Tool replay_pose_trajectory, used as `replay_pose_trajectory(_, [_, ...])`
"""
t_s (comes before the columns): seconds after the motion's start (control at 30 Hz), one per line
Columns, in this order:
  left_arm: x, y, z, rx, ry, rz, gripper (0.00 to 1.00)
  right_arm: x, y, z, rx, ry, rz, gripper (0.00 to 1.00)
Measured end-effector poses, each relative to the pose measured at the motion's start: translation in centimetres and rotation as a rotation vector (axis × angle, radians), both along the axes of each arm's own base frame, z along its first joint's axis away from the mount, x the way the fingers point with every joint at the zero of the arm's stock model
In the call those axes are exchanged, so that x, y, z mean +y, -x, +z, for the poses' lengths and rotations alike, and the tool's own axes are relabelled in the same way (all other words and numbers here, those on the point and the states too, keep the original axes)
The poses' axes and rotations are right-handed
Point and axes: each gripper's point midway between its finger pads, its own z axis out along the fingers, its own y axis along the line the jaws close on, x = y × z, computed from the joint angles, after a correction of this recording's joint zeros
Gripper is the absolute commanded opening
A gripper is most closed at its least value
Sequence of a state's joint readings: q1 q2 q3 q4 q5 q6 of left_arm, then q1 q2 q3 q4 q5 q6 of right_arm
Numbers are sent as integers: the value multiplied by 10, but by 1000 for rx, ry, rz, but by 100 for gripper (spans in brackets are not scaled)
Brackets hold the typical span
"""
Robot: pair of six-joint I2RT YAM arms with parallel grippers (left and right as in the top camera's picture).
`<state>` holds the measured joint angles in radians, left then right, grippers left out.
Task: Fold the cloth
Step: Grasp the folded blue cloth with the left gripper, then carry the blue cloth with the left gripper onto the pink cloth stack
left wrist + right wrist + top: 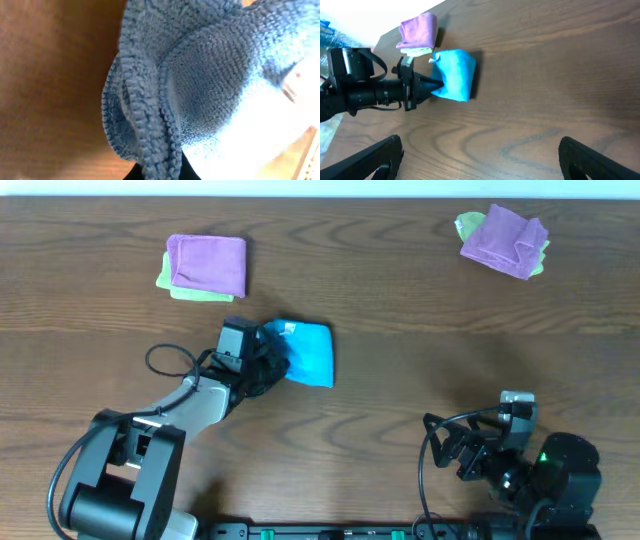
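Observation:
The robot's left gripper should release the sky-blue cloth on top of the purple cloth nearer the left gripper [216,250].
The sky-blue cloth [310,352] lies folded over itself at the middle of the table, with a white tag near its top left. My left gripper [268,365] is shut on the cloth's left edge. In the left wrist view the cloth [210,85] fills the middle and right, its layered hem pinched between my dark fingers [160,172]. The right wrist view shows the cloth [455,75] held by the left gripper [432,86]. My right gripper [478,462] is open and empty at the front right, its fingers [480,157] spread wide over bare wood.
A purple cloth on a yellow-green cloth [207,267] sits at the back left, and it also shows in the right wrist view [418,31]. Another purple cloth on a yellow-green one [505,240] sits at the back right. The wooden table [400,410] spans the view.

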<state>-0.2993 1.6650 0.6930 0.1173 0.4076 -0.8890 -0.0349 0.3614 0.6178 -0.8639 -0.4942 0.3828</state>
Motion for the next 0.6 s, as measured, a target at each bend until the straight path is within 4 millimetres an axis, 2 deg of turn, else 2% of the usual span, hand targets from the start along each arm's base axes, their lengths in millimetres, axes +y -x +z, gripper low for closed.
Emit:
replay_pose_trajectory(0.13, [-3, -3, 4, -18, -2, -31, 6, 0, 0, 0, 0, 0, 0, 99])
replay_pose_trajectory(0.23, [-10, -16, 22, -42, 13, -49, 6, 0, 0, 0, 0, 0, 0, 99])
replay_pose_trajectory(0.43, [-23, -74, 102, -177, 35, -54, 6, 0, 0, 0, 0, 0, 0, 99])
replay_pose_trajectory(0.5, [-18, -91, 129, -231, 29, -42, 6, 0, 0, 0, 0, 0, 0, 99])
replay_pose_trajectory(0.6, [-1, -115, 163, -309, 6, -6, 6, 0, 0, 0, 0, 0, 0, 99])
